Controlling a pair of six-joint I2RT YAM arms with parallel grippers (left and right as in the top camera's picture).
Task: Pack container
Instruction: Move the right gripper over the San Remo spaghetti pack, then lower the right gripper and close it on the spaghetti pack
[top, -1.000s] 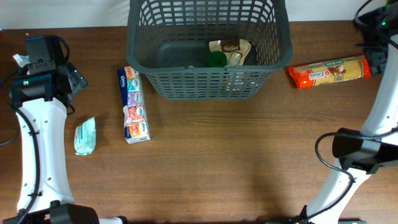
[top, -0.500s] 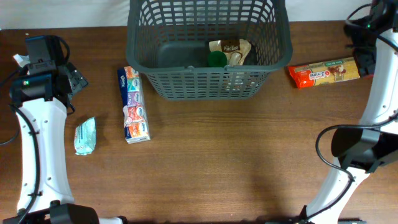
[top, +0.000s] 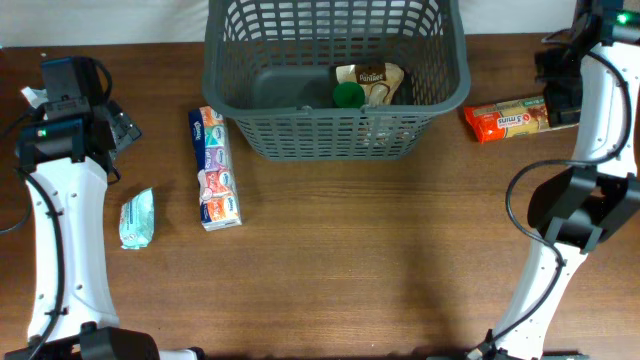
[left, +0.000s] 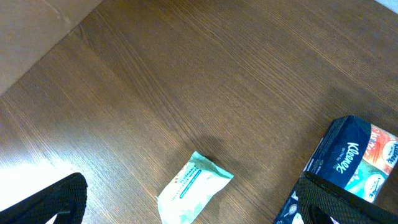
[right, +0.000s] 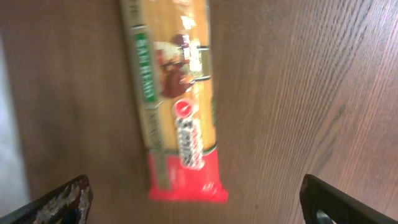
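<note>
The spaghetti pack is next for my right gripper, which should move to it and close across its middle at the green label (top: 543, 114) (right: 169, 70), farther along than the red end.
The container (top: 222, 88), a dark grey lattice basket, stands at the back middle with a pale bag and a green-lidded item (top: 366, 84) inside. A red-and-yellow spaghetti pack (top: 505, 118) lies to its right on the table. My right gripper (top: 558, 95) hovers over that pack's right end, open. In the right wrist view the spaghetti pack (right: 177, 106) lies lengthwise, its red end between my spread fingers (right: 62, 200), and the right gripper (right: 196, 205) holds nothing. My left gripper (top: 118, 130) stands open at the far left, above a mint wipes pack (left: 194, 193).
A long multi-pack of tissues (top: 215, 168) lies left of the basket, with the wipes pack (top: 137, 218) further left. In the left wrist view the blue tissue pack (left: 357, 162) sits beside my right finger (left: 329, 202). A pale cloth runs along the table's back edge.
My right arm has swung left and now covers the right end of the spaghetti pack. The left arm and all items are unmoved.
</note>
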